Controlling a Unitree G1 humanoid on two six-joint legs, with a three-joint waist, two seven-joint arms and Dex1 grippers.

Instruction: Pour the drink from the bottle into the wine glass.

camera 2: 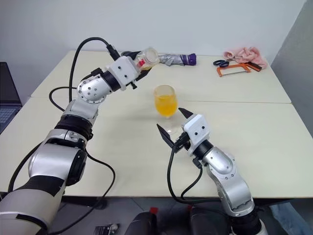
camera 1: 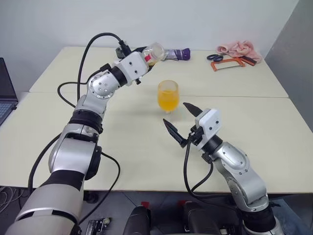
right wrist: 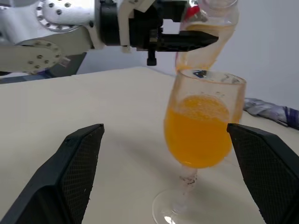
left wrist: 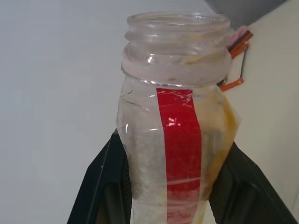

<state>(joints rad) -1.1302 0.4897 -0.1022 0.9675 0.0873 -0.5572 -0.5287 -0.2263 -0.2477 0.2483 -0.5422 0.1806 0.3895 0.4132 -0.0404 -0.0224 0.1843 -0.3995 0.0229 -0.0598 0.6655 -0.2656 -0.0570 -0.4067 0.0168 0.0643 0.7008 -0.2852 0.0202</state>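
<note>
The bottle will go down on the table [camera 1: 104,115] between the laptop and the wine glass, where I will set it with my left gripper.
The wine glass [camera 1: 167,95] stands upright at the table's middle, its bowl more than half full of the orange drink [right wrist: 198,130]. Behind it and to its left, my left gripper [camera 1: 145,54] is raised above the table and shut on the bottle [camera 1: 154,51]. The bottle is clear with a red label strip [left wrist: 180,140], uncapped, and tilted with its mouth up and to the right. Some orange drink is still left inside it. My right gripper [camera 1: 175,112] is open just in front of the glass, with one finger on each side and neither touching it.
A silver-and-purple folded umbrella [camera 1: 177,54] lies on the table behind the bottle. At the far right are a pink cloth [camera 1: 239,48], scissors [camera 1: 215,57] and an orange saw frame [camera 1: 227,62]. A laptop [camera 1: 6,93] sits at the left edge.
</note>
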